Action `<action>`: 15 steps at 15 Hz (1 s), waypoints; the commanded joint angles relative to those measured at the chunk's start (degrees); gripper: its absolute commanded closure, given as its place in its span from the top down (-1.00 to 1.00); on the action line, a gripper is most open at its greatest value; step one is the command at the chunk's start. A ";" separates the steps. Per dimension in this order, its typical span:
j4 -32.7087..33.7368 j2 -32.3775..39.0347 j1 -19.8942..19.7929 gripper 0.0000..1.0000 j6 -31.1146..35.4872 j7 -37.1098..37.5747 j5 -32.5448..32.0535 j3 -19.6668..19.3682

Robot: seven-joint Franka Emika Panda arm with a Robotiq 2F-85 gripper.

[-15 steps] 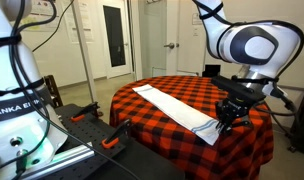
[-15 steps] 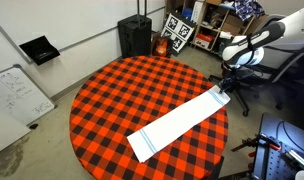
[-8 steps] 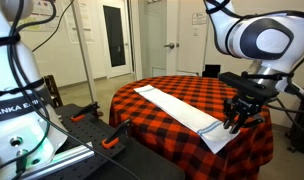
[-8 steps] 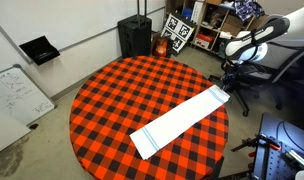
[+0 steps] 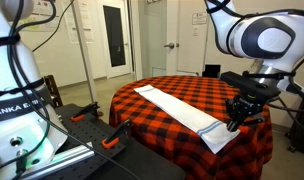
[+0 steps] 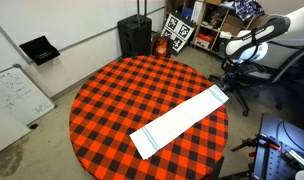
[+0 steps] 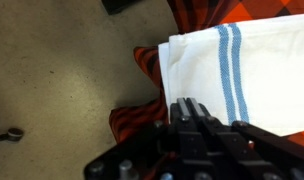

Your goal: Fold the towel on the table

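Next, I open my gripper's fingers, which are closed at the towel's short edge while the striped end lies flat, and pinch it nearer the stripes [image 7: 205, 92] before I fold.
A long white towel with blue end stripes [image 5: 182, 108] lies stretched across the round table with the red-and-black checked cloth [image 5: 162, 85]. It also shows in the exterior view [image 6: 177, 120] and in the wrist view [image 7: 212, 65]. My gripper [image 5: 235, 118] is at the table's rim [image 6: 225, 88], over the towel's striped end. In the wrist view the jaws [image 7: 187, 108] are pressed together on the towel's short edge. That end hangs a little past the table edge. The rest of the towel lies flat and folded lengthwise.
Floor lies below the rim [image 7: 62, 80]. Another robot base and a rail frame [image 5: 32, 120] stand beside the table. A black bin [image 6: 135, 35], shelves [image 6: 207, 25] and a whiteboard [image 6: 12, 95] stand around the table.
Over the last second my gripper moved outward over the table rim and dragged the towel's striped end with it. Almost nothing has moved in the last half second.
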 commanded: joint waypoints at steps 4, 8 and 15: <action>2.34 1.87 -0.08 0.16 -1.21 1.39 -0.55 0.08; 3.31 3.41 -0.37 0.74 -1.52 1.25 -0.34 0.34; 4.90 5.46 -0.86 0.09 -2.87 1.01 -0.12 0.73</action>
